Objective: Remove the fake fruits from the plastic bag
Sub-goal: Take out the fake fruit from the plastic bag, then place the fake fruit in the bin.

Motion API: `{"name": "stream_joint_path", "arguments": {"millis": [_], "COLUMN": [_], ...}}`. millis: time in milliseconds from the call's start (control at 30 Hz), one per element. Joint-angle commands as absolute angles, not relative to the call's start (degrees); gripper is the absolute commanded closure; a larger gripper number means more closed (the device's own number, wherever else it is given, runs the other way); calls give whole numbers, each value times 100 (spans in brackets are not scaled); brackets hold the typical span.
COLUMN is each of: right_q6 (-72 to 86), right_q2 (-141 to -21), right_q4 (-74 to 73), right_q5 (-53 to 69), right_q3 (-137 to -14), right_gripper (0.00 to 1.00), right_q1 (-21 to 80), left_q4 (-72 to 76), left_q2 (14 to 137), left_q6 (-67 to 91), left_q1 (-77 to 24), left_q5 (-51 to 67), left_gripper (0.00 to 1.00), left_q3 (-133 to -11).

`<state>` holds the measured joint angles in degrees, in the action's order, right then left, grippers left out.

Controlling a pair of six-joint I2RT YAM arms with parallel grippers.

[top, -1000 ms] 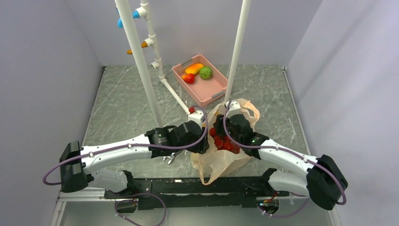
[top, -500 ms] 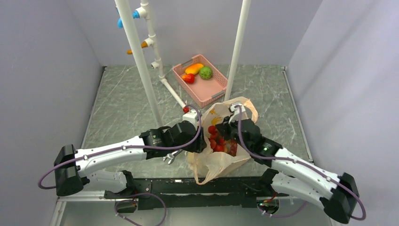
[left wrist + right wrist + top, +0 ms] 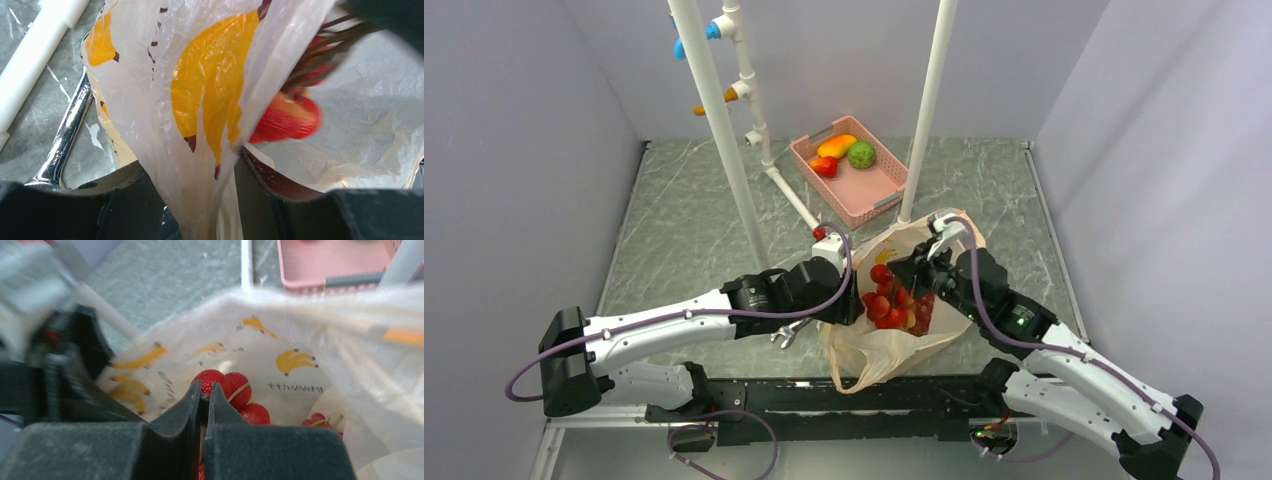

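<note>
The robot's right gripper should set the bunch of red fake fruits down on the pink basket's bare bottom before the green fruit [image 3: 855, 188] [image 3: 336, 253].
The plastic bag [image 3: 886, 345] lies open between my arms, peach-beige with yellow banana prints. My left gripper [image 3: 848, 306] is part open around its left rim; in the left wrist view the film [image 3: 200, 100] passes between the jaws of the gripper [image 3: 200, 175]. My right gripper [image 3: 910, 274] is shut on the stem of a bunch of bumpy red fake fruits [image 3: 890, 298] and holds it in the bag mouth. In the right wrist view the gripper [image 3: 206, 388] sits just in front of the bunch [image 3: 225, 382]. A bunch of grapes [image 3: 320, 421] lies deeper in the bag. Yellowish patches show on some of the red fruits.
A pink slotted basket [image 3: 869, 198] at the back holds an orange fruit [image 3: 837, 146], a green one [image 3: 861, 154] and a red one [image 3: 825, 166]. Two white poles [image 3: 724, 130] [image 3: 929, 110] stand just behind the bag. A chrome tool [image 3: 786, 335] lies under my left wrist.
My right arm has begun to lift the red bunch up out of the bag. My left gripper has stayed around the bag rim.
</note>
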<state>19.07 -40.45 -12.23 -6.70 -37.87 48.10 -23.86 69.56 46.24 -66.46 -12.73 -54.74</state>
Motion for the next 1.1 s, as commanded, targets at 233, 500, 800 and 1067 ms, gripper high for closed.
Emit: {"name": "stream_joint_path", "arguments": {"millis": [233,500,800,1067], "right_q6": [2478,2281,1341,-191], "right_q2": [-3785,-4335,-5840,-7493], "right_q4": [-2519,-2965,-2162,-728], "right_q5": [-605,-947,-1723,-2538], "right_q3": [-6167,-7814,-8829,-9314], "right_gripper": [100,100,100,100], "right_q1": [4810,4812,4808,4764], "left_q4": [-2171,-2202,-2141,-2169], "left_q2": [6896,6896,6829,6545], "left_q6": [4610,4711,4865,4749], "left_q1": [-6628,-6651,-6721,-6752], "left_q5": [-1076,-984,-787,-748], "left_gripper": [47,60,65,65], "left_q3": [-5494,-5246,-4439,-4218]}}
